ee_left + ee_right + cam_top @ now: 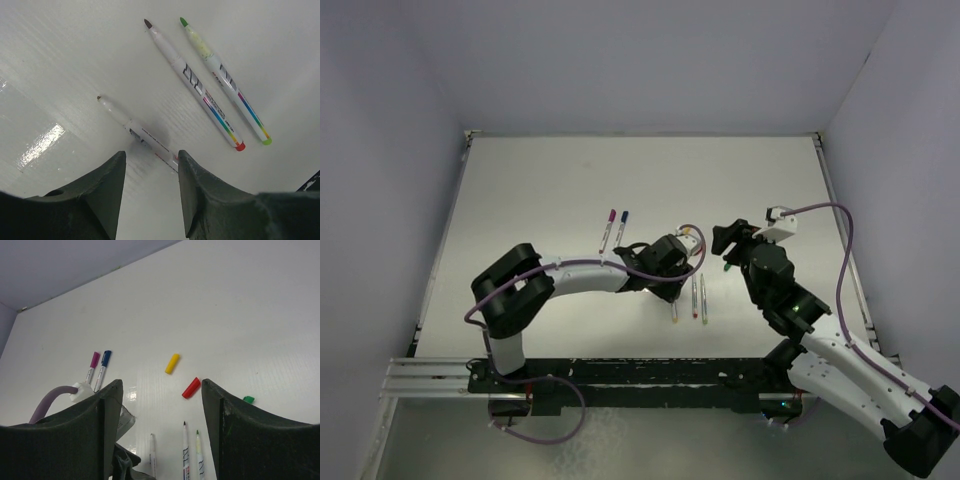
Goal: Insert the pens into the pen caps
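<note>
The yellow-tipped pen lies at a slant across the left gripper's fingers, so the left gripper will close around the pen's body [156, 147] and straighten it before lifting.
Three uncapped pens lie side by side: a yellow-tipped pen [131, 123], a dark-tipped pen with a red end [192, 85] and a green pen [225, 80]. In the top view they lie at mid-table [694, 298]. My left gripper [150, 157] is open and empty just above the yellow-tipped pen's rear end. My right gripper [161, 390] is open and empty, held above the table. Beyond it lie the yellow cap [172, 363], red cap [191, 388] and green cap [248, 399]. A purple-capped pen [94, 362] and a blue-capped pen [105, 361] lie together at the left.
The two capped pens [614, 228] lie left of the left wrist. The two grippers [676, 280] [722, 240] are close together at mid-table. Walls enclose the white table [540, 190] at the back and both sides.
</note>
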Tool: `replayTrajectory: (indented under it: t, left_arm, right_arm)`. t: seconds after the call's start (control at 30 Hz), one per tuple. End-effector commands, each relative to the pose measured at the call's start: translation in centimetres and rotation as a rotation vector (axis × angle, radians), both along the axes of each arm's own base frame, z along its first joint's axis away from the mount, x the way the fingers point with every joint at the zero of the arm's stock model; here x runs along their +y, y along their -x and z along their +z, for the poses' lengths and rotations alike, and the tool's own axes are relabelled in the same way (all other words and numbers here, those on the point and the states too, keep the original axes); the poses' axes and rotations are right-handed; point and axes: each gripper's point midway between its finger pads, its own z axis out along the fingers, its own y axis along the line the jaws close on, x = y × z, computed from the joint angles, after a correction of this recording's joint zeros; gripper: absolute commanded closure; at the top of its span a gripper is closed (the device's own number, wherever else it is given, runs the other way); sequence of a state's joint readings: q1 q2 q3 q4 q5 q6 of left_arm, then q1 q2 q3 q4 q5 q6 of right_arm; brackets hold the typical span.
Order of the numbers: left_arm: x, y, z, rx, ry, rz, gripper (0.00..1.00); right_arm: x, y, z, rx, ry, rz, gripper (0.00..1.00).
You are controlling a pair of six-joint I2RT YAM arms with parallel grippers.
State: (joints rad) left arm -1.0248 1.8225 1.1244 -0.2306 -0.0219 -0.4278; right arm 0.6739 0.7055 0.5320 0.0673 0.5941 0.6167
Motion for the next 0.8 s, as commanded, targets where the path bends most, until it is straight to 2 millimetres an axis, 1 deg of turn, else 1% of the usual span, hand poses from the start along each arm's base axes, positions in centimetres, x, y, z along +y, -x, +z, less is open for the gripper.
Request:
replayTrajectory:
  t: [0.0,0.17,0.33,0.47,0.67,0.77]
  left_arm:
    - [-1.3,0.0,0.3,0.005,0.018,-0.01,0.51]
    - [-0.8,0.3,-0.8,0.02,-0.025,-0.008,0.51]
    - [0.6,0.6,-2.0,0.03,-0.092,0.0,0.52]
    - [2.4,0.5,-2.7,0.012,-0.175,0.011,0.6]
    - [5.6,0.4,-3.4,-0.012,-0.332,0.013,0.68]
    - [6.7,0.3,-3.4,-0.025,-0.374,0.027,0.75]
  right_arm:
    - [-0.5,-0.3,0.9,-0.04,-0.025,-0.035,0.34]
    - [-0.6,-0.3,0.9,-0.042,-0.022,-0.038,0.34]
    - [-0.6,-0.3,1.1,-0.046,-0.023,-0.038,0.34]
    - [-0.8,-0.2,1.1,-0.049,-0.024,-0.043,0.34]
    - [-1.0,-0.1,1.5,-0.06,-0.036,-0.054,0.34]
    - [-1.0,-0.1,1.4,-0.058,-0.038,-0.057,0.34]
